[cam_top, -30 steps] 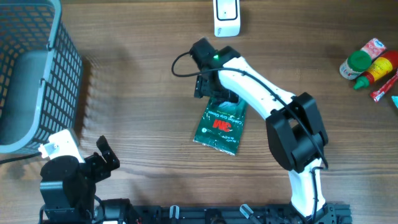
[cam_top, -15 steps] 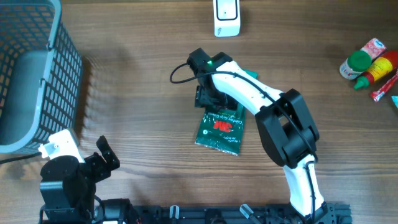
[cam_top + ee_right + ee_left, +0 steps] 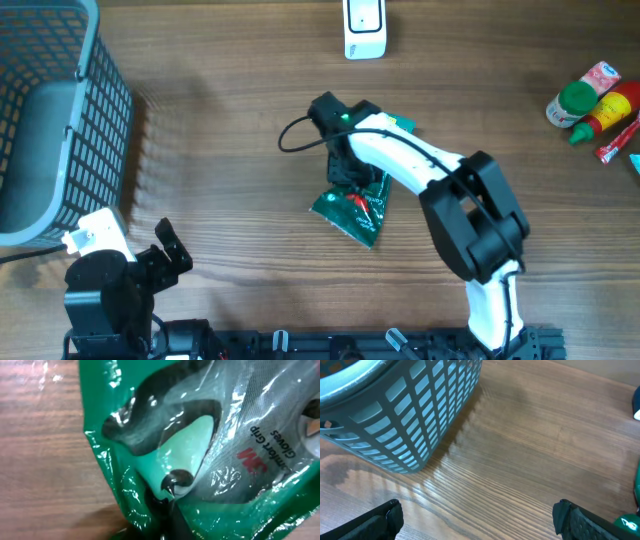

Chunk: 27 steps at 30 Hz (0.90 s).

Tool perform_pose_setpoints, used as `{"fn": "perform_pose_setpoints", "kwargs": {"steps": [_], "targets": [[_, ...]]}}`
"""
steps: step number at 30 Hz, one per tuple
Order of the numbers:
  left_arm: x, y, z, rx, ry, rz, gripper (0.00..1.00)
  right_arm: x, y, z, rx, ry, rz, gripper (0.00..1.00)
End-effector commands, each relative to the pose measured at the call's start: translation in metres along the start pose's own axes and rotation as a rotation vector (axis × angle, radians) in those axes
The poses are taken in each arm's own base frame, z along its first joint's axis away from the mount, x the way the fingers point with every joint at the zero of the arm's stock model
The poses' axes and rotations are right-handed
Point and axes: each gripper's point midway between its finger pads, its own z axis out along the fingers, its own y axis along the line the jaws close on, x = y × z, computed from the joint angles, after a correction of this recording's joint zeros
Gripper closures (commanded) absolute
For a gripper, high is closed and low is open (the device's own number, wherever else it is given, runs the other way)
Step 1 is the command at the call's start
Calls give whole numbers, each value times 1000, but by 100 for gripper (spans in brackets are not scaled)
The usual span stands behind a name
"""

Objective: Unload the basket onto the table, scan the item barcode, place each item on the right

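The robot's right gripper will let go of the green packet, now lying mid-table, on the bare wood (image 3: 281, 184) next to the black cable loop, toward the mesh basket.
The item is a green plastic packet of gloves (image 3: 352, 210), lying mid-table with red lettering on it. My right gripper (image 3: 352, 172) is shut on the left side of the packet's middle, and the film is bunched up around it. The right wrist view is filled by the crumpled packet (image 3: 200, 450); the film folds over my right gripper (image 3: 165, 520) and hides its fingers. No barcode shows in any view. A white scanner (image 3: 364, 28) stands at the table's far edge. My left gripper (image 3: 170, 250) sits open at the near left, over bare wood (image 3: 480, 520).
A blue-grey mesh basket (image 3: 50, 120) stands at the far left, close ahead of the left wrist camera (image 3: 395, 410). Several sauce bottles and small packs (image 3: 590, 105) lie at the right edge. The right arm's black cable loops beside the packet (image 3: 290, 130).
My right gripper has closed on the middle of the packet's left side. The packet was lying flat and is now bunched and twisted. The left arm has not moved.
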Motion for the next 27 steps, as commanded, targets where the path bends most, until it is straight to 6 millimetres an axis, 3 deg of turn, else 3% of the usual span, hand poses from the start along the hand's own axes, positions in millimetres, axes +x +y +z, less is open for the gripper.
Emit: {"fn": "perform_pose_setpoints", "kwargs": {"steps": [1, 2, 4, 8, 12, 14, 21, 27], "targets": [[-1, -2, -1, 11, -7, 3, 0, 68, 20, 55, -136, 314, -152, 95], [-1, -2, -1, 11, -7, 3, 0, 67, 27, 50, -177, 313, -194, 96], [-1, -2, -1, 11, -7, 3, 0, 63, 49, 19, -315, 311, -326, 95], [-1, -2, -1, 11, -7, 3, 0, 69, 88, -61, -679, 251, -599, 95], [-1, -2, -1, 11, -7, 3, 0, 82, 100, -113, -961, 238, -698, 95], [-1, -2, -1, 11, -7, 3, 0, 89, 106, -143, -1200, 220, -759, 96], [-1, -2, -1, 11, -7, 3, 0, 84, 107, -170, -1430, 126, -798, 96], [-1, -2, -1, 11, -7, 3, 0, 82, 112, -185, -1658, -131, -980, 96]]}}
